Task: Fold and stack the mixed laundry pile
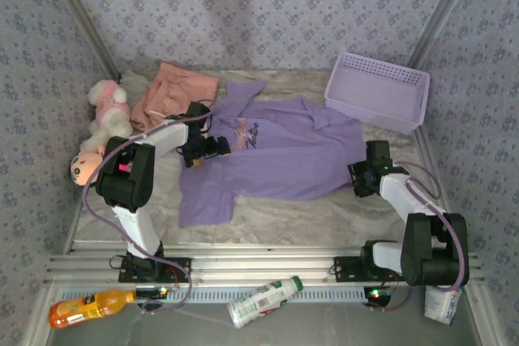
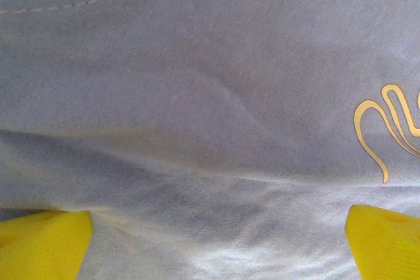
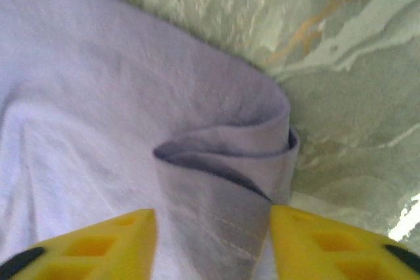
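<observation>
Next, I take the shirt's stitched edge [image 3: 239, 231] with my right gripper and pull the lavender shirt's corner out flat before folding, as the hem is doubled up at that corner.
The lavender shirt [image 1: 276, 151] lies spread out in the middle of the table, chest lettering [image 1: 250, 134] facing up. The salmon-pink shorts [image 1: 174, 91] lie flat at the back left, partly under the shirt's sleeve. My left gripper [image 1: 212, 148] is low over the shirt's left chest. In the left wrist view it [image 2: 220, 240] is open, yellow fingertips [image 2: 42, 244] far apart with shirt cloth [image 2: 197, 96] under them. My right gripper [image 1: 362, 177] is at the shirt's right edge. In its wrist view it [image 3: 213, 240] brackets a raised fold of shirt [image 3: 223, 181], fingers open.
A lavender mesh basket [image 1: 377, 91] stands at the back right. Pink-and-white plush toys [image 1: 105, 115] lie along the left wall. An orange bottle [image 1: 85, 307], a white bottle [image 1: 263, 301] and a cup [image 1: 442, 305] lie beyond the near rail. Bare marbled tabletop [image 3: 354, 96] shows right of the shirt.
</observation>
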